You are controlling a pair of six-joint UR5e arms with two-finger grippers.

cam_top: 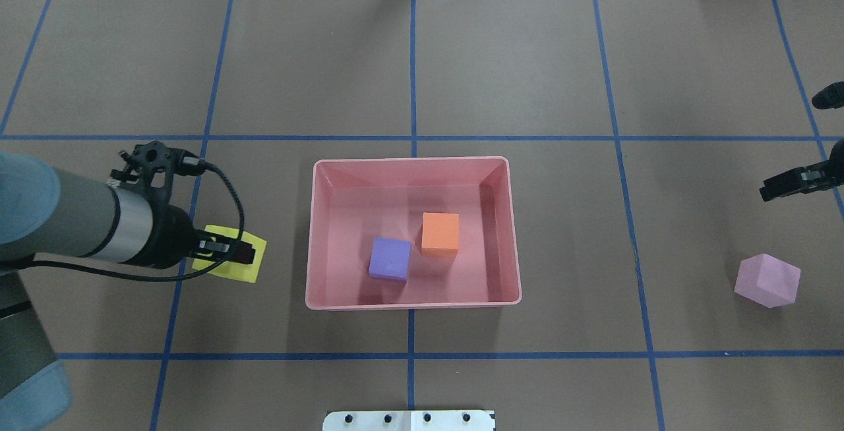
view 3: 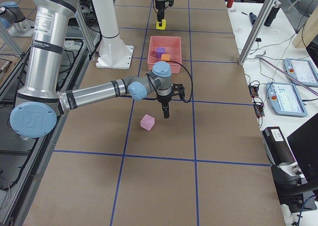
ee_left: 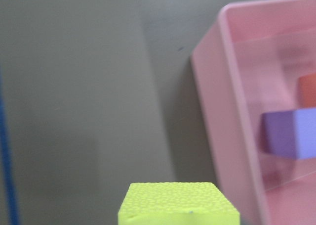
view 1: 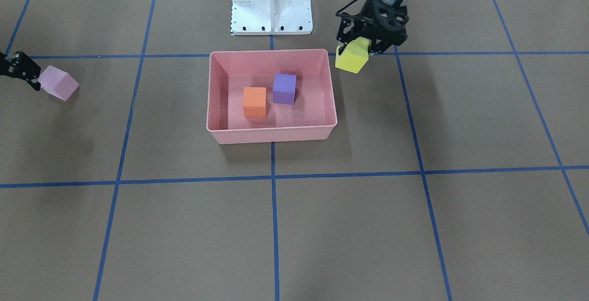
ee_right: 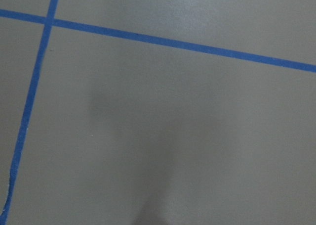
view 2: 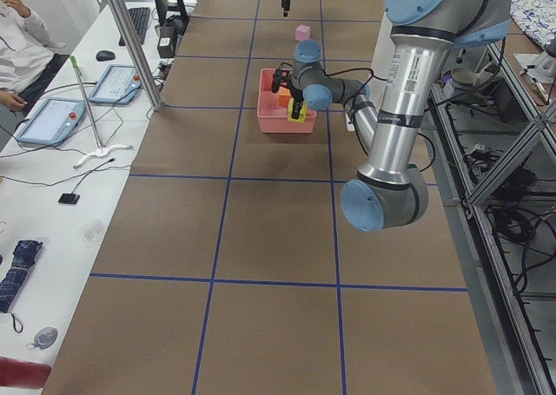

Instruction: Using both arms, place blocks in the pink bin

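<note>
The robot's right gripper needs to next grab the opposite sides of the light pink block (view 1: pixel 57 81), which is lying outside the pink bin.
The pink bin (view 1: pixel 271 129) (cam_top: pixel 412 304) holds the orange block (view 1: pixel 255 102) (cam_top: pixel 440 234) and the purple block (view 1: pixel 284 89) (cam_top: pixel 390 259). My left gripper (view 1: pixel 361 45) (cam_top: pixel 241 253) is shut on the yellow block (view 1: pixel 352 57) (ee_left: pixel 178 202) and holds it above the table, just outside the bin's short wall (ee_left: pixel 232 136). The light pink block (view 1: pixel 59 83) (cam_top: pixel 767 279) (view 3: pixel 147 121) lies turned corner-on, far on the other side. My right gripper (view 1: pixel 33 80) (cam_top: pixel 768 192) (view 3: pixel 165 114) points down close beside it; it is open and not touching the block.
The white robot base (view 1: pixel 271 2) (cam_top: pixel 409 420) stands behind the bin. Blue tape lines cross the brown table. A side desk with tablets (view 2: pixel 52 117) and metal posts (view 2: pixel 130 39) runs along the operators' edge. The right wrist view shows only bare table and tape.
</note>
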